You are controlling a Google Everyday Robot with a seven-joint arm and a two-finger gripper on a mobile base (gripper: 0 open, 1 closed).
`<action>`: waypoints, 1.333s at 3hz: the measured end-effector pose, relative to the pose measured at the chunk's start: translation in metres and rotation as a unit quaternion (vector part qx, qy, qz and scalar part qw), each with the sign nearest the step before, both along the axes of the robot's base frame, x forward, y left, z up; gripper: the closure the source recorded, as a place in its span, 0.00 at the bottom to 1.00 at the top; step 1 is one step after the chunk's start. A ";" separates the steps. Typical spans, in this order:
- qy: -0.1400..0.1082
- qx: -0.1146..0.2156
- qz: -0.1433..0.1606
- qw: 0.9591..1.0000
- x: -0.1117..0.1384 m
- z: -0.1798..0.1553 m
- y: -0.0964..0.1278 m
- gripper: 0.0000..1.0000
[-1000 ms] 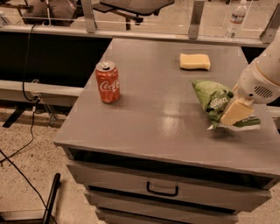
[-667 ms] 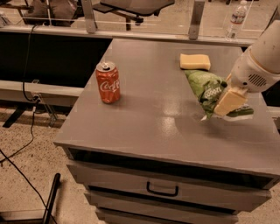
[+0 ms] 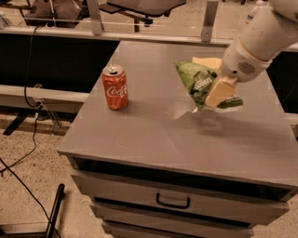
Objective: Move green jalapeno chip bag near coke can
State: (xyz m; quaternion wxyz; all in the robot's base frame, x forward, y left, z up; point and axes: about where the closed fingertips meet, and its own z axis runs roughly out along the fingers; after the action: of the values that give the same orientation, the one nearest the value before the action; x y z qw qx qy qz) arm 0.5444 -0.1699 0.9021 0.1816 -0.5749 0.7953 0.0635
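My gripper is going to let go of the green jalapeno chip bag next to the coke can, on the can's side (image 3: pixel 171 95) toward the sponge. The bag now hangs lifted above the grey table.
The green jalapeno chip bag (image 3: pixel 197 82) is crinkled, with white lettering, and hangs lifted above the grey table top (image 3: pixel 153 125) right of centre. My gripper (image 3: pixel 219 93) is shut on the bag's right side, its cream finger (image 3: pixel 220 90) across the bag. The white arm reaches in from the upper right. The coke can (image 3: pixel 115 87), red with white script and a silver top, stands upright on the left part of the table, well left of the bag.
A yellow sponge (image 3: pixel 207 62) lies on the table behind the bag, partly hidden by it. The table is a drawer cabinet with a handle (image 3: pixel 172 203) at the front. Cables (image 3: pixel 28 139) run over the floor at left. A chair base (image 3: pixel 139 7) stands behind.
My gripper has lifted the chip bag off the table and carried it left and away from the front edge, closer to the coke can. The can has not moved.
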 end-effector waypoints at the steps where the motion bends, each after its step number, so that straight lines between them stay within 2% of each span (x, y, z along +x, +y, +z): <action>1: 0.005 0.023 0.030 0.999 0.017 -0.005 0.035 1.00; 2: 0.020 0.051 0.059 0.997 0.042 -0.024 0.070 1.00; 3: 0.026 0.065 0.075 0.995 0.055 -0.034 0.091 1.00; 4: 0.027 0.066 0.076 0.995 0.056 -0.036 0.093 0.83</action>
State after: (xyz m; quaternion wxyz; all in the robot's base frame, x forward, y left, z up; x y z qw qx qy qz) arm 0.5999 -0.0773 0.8657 0.1917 -0.6187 0.7480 0.1450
